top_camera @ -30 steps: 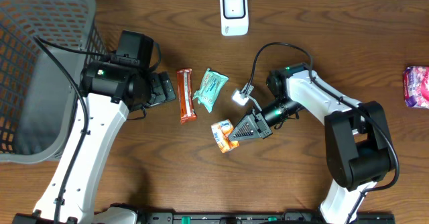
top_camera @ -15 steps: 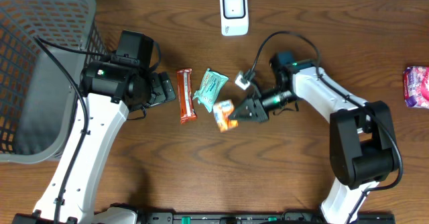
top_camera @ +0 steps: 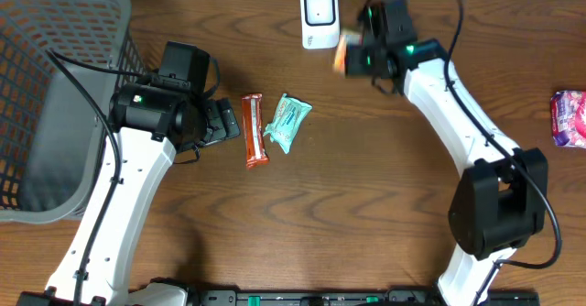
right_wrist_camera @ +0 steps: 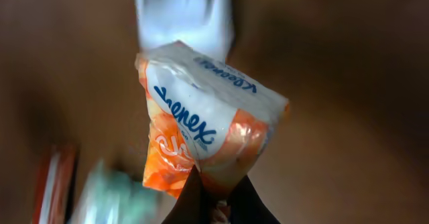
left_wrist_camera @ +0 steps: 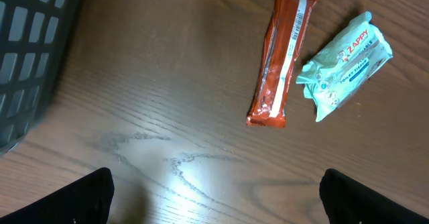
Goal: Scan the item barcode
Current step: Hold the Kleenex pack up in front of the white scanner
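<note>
The robot's right gripper needs to release the Kleenex tissue pack on the bare wood (top_camera: pixel 538 107) next to the pink packet. The pack now hangs near the barcode scanner.
My right gripper (top_camera: pixel 355 57) is shut on the bottom seam of an orange and white Kleenex tissue pack (right_wrist_camera: pixel 201 130), holding it in the air. In the overhead view the pack (top_camera: pixel 341 52) hangs just right of and below the white barcode scanner (top_camera: pixel 320 17) at the table's far edge. The scanner (right_wrist_camera: pixel 182 13) appears as a white blur behind the pack in the right wrist view. My left gripper (left_wrist_camera: pixel 214 200) stands open over bare wood, left of the items on the table, with nothing between its fingers.
A red snack bar (top_camera: pixel 255 130) and a mint green wipes pack (top_camera: pixel 287 121) lie side by side mid-table, just right of the left gripper (top_camera: pixel 222 121). A grey basket (top_camera: pixel 55 95) fills the far left. A pink packet (top_camera: pixel 569 118) lies at the right edge.
The right arm has lifted the tissue pack from mid-table and swung it up and away to the scanner. The left arm has not moved.
</note>
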